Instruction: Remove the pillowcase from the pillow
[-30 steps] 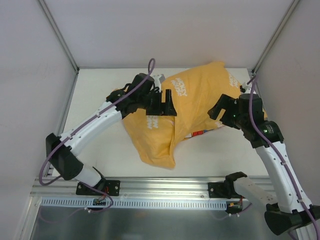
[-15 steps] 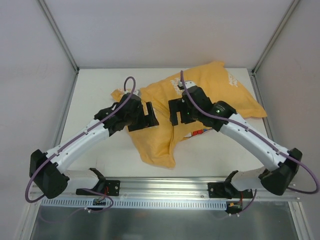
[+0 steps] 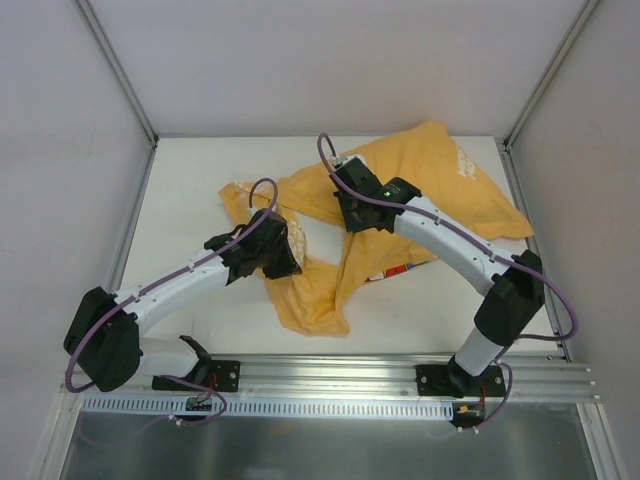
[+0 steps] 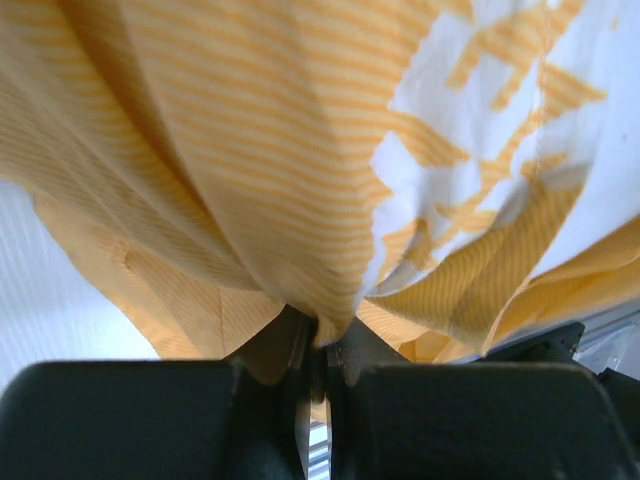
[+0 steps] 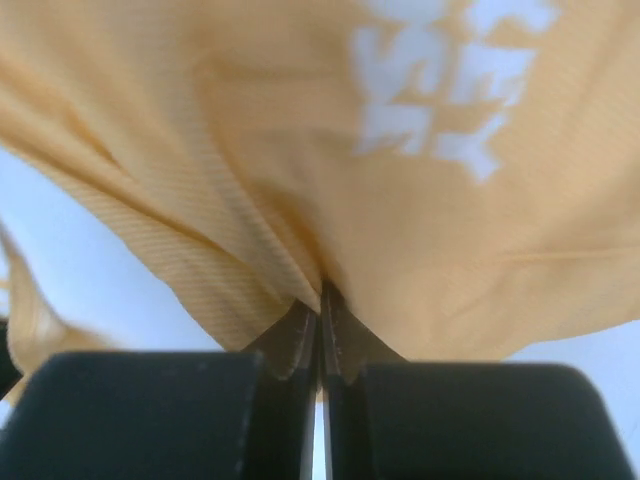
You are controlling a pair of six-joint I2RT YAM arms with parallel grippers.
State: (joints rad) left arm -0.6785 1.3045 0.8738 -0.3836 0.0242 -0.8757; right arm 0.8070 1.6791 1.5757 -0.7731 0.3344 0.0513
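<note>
I should use my left gripper, which is on a bunched fold of the pillowcase, to take the opening's edge (image 4: 372, 293) and pull it wide, as the pillowcase's opening is narrow.
The orange-yellow pillowcase (image 3: 440, 190) lies crumpled across the middle and back right of the table, with white lettering on it and a flap hanging toward the near edge. The pillow shows white in a gap between the grippers; the cover hides the rest. My left gripper (image 3: 283, 252) is at the cover's left part, shut on a fold of striped fabric (image 4: 250, 150) that is pinched between its jaws (image 4: 320, 345). My right gripper (image 3: 350, 215) is down on the cover's middle. It is shut on a gathered ridge of the cloth (image 5: 300, 150), right at the tips (image 5: 322, 300).
The white table (image 3: 190, 180) has bare surface to the left of the cover and along the front. Metal frame posts (image 3: 120, 70) rise at the back corners. An aluminium rail (image 3: 330, 372) with the arm bases runs along the near edge.
Both grippers were open above the cover and have closed on its fabric. The left one dropped toward the near left. The right arm reached farther back and left over the cover.
</note>
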